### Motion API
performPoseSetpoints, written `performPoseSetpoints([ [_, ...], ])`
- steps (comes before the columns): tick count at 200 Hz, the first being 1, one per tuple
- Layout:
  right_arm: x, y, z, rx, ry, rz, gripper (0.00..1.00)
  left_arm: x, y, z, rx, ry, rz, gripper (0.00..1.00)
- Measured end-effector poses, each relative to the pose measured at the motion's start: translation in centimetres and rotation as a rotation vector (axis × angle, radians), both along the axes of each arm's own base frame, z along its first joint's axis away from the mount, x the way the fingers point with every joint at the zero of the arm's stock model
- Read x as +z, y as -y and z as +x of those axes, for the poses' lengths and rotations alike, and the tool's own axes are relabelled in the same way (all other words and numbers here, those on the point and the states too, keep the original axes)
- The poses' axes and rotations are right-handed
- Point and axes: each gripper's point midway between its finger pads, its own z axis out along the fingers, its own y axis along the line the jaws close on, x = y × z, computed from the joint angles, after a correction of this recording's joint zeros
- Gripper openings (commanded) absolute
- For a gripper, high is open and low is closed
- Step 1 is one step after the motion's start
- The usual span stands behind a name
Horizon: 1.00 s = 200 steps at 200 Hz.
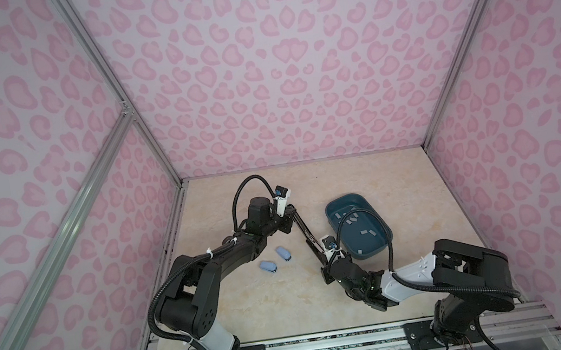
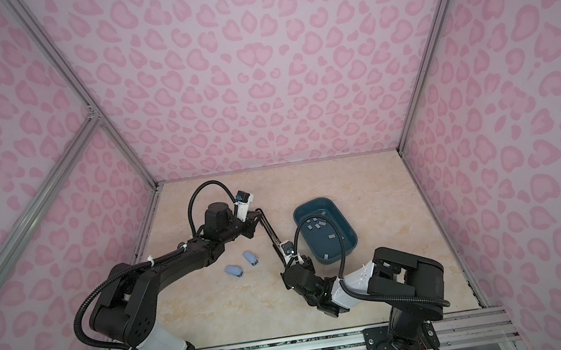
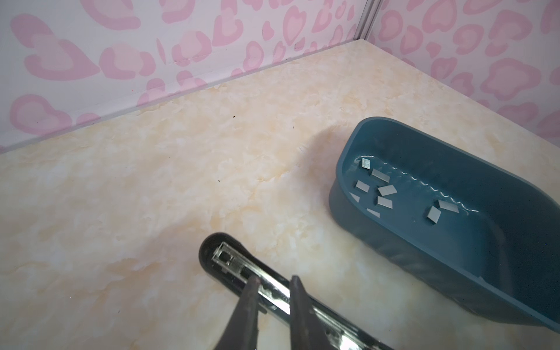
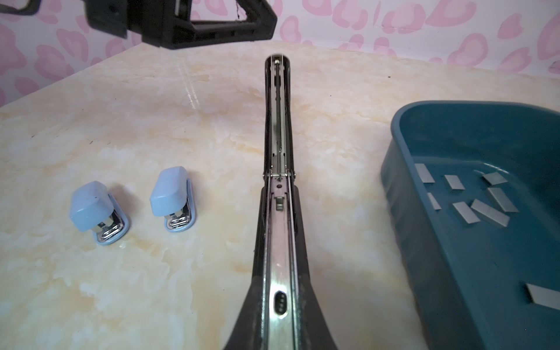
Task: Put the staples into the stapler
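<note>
I need to let go of the black stapler with my right gripper on the marble tabletop (image 1: 308, 237) (image 4: 280, 196) between the light-blue staplers and the teal tray.
A long black stapler (image 1: 307, 238) lies opened out flat between both arms, its chrome staple channel (image 4: 278, 136) facing up. My left gripper (image 3: 272, 283) is just above the stapler's far end (image 3: 230, 260), holding nothing. My right gripper (image 4: 280, 303) is shut on the near end. In both top views the left gripper (image 1: 293, 217) and the right gripper (image 1: 322, 258) are at opposite ends of the stapler (image 2: 272, 236). The staples (image 3: 386, 190) are several flat grey strips loose in a teal tray (image 1: 328, 210), just right of the stapler.
Two small light-blue staplers (image 4: 97, 212) (image 4: 172, 198) sit on the marble tabletop left of the black stapler, beside the left forearm (image 1: 237, 251). The teal tray's rim (image 4: 394, 127) is close to the right wrist. Pink patterned walls enclose three sides of the table.
</note>
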Motion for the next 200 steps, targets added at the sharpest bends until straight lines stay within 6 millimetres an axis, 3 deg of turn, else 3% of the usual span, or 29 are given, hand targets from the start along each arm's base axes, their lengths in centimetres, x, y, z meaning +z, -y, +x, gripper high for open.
performPoseSetpoints([
  [66, -1.1, -0.5, 0.6, -0.037, 0.011, 0.008, 0.0, 1.1, 0.0, 0.4, -0.003, 0.019, -0.025, 0.22],
  [93, -2.2, -0.8, 1.1, -0.06, 0.022, -0.009, 0.0, 4.4, -0.4, -0.3, -0.006, 0.09, -0.049, 0.26],
  [113, -3.1, -0.7, 1.3, -0.072, 0.039, -0.031, 0.0, 6.9, -1.1, -0.8, 0.022, 0.133, -0.057, 0.35],
  [143, -3.1, -1.2, 1.1, -0.076, 0.077, -0.055, 0.12, 10.3, -3.5, -1.1, 0.121, 0.169, -0.089, 0.35],
  [165, -3.0, -1.1, 1.1, -0.08, 0.095, -0.057, 0.29, 12.6, -5.5, -1.6, 0.18, 0.17, -0.136, 0.77],
  [184, -2.4, -0.7, 1.2, -0.094, 0.119, -0.04, 0.41, 15.1, -7.4, -2.1, 0.247, 0.156, -0.201, 1.0],
  [200, -1.6, -0.3, 1.1, -0.098, 0.138, -0.026, 0.5, 17.6, -9.1, -2.4, 0.307, 0.146, -0.263, 0.98],
])
